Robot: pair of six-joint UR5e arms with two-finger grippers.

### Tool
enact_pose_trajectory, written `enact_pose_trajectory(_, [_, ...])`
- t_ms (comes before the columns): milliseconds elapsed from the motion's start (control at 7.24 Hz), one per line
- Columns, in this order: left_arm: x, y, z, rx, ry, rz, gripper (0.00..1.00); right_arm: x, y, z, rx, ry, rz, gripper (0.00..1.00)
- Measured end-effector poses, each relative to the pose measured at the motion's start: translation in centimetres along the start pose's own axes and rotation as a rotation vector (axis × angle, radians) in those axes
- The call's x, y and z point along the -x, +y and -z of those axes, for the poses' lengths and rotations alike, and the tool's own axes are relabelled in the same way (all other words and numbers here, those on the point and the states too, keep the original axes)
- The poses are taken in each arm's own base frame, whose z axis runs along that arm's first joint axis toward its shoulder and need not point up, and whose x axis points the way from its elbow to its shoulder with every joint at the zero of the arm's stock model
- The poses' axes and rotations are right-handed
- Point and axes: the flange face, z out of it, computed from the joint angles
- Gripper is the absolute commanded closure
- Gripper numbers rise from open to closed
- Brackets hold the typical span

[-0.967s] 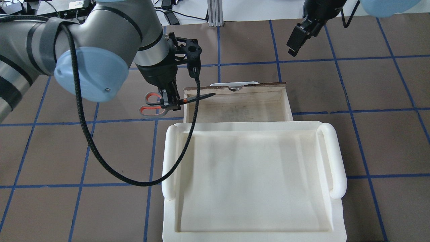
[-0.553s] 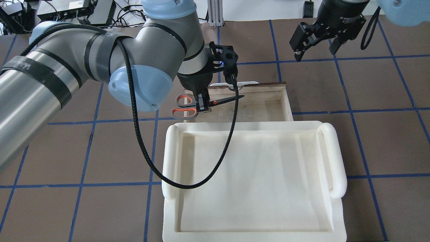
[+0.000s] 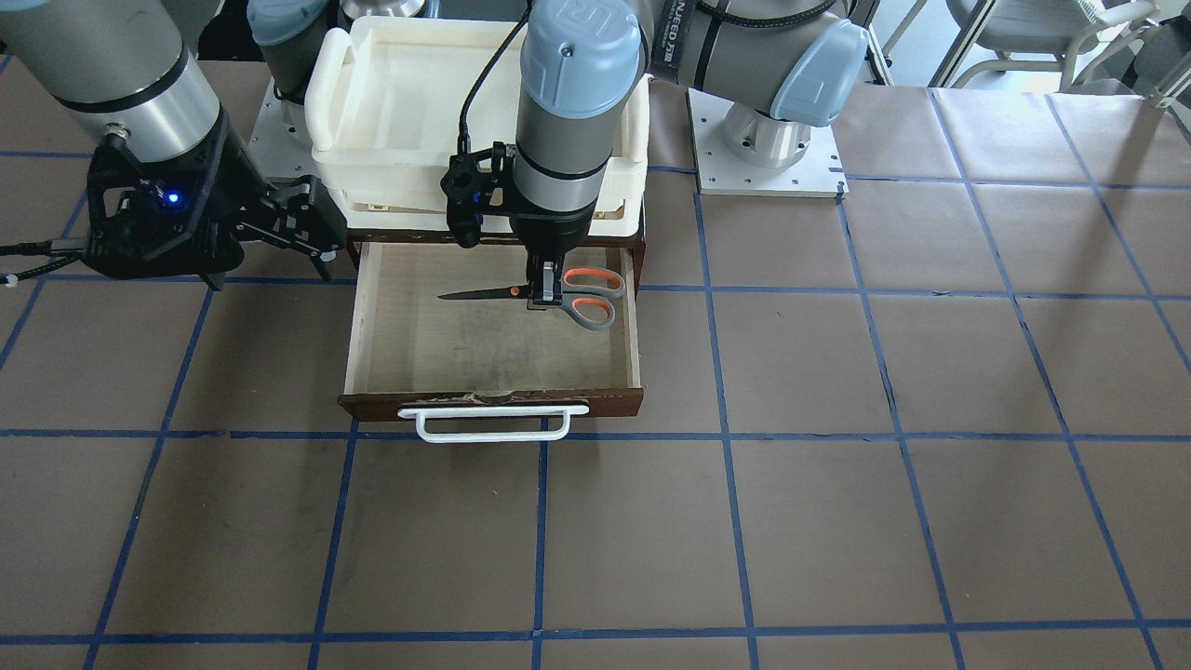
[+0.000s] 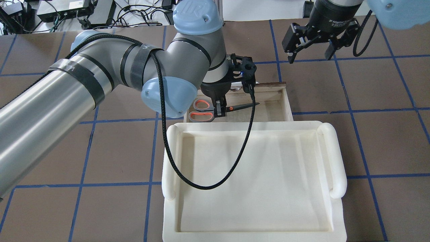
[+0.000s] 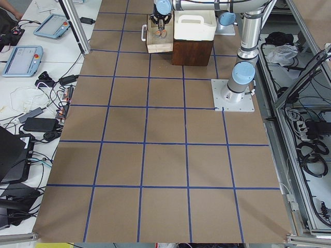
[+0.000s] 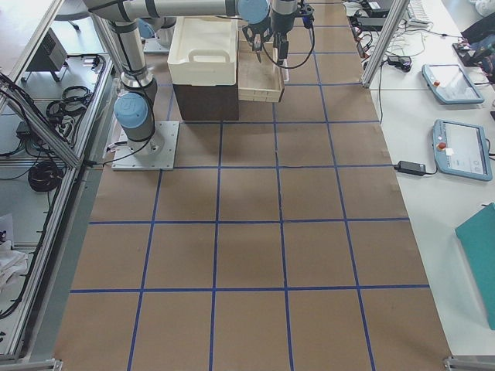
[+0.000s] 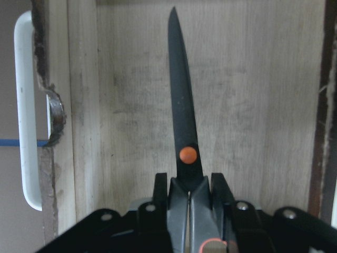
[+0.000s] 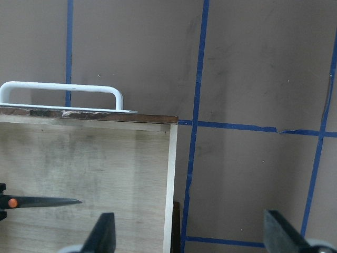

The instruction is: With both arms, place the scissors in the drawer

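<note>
My left gripper is to lay the scissors, now held flat over the open drawer, down flat near the middle of the pale drawer's bottom (image 3: 527, 339) (image 7: 184, 149), behind the white bar handle.
The scissors (image 3: 569, 291), with grey handles lined orange-red, are held flat over the open drawer (image 3: 447, 358), blades pointing along it. My left gripper (image 3: 542, 296) is shut on them near the pivot. In the overhead view the scissors (image 4: 201, 111) hang over the drawer's left part (image 4: 287, 102) under the left gripper (image 4: 220, 111). The left wrist view shows the dark blade (image 7: 181, 116) over the pale drawer floor (image 7: 253, 105). My right gripper (image 4: 309, 57) is open and empty, beyond the drawer's far right corner; it also shows in the front view (image 3: 321, 233).
A cream-white plastic tray (image 4: 336, 158) sits on the cabinet top, over the drawer's rear. The drawer's white bar handle (image 3: 493, 430) sticks out at its dark wooden front. Brown table with blue grid lines lies around.
My left arm has carried the scissors to the right, from beside the drawer's left wall to over its inside. The right gripper has turned and shifted slightly.
</note>
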Motion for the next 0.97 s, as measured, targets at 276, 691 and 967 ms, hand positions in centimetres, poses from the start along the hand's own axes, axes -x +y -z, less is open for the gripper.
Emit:
enact_pose_trajectory(276, [0.5, -0.1, -1.4, 0.007, 0.018, -0.001, 1.0, 0.0, -0.1, -0.1, 0.002, -0.001, -0.008, 0.0])
enact_pose_trajectory(691, [0.9, -0.2, -3.4, 0.017, 0.048, 0.001, 1.0, 0.0, -0.1, -0.2, 0.002, 0.0, -0.009, 0.0])
enact_pose_trajectory(967, [1.2, -0.3, -4.1, 0.02, 0.057, 0.001, 1.0, 0.1, -0.2, -0.3, 0.002, -0.001, -0.005, 0.0])
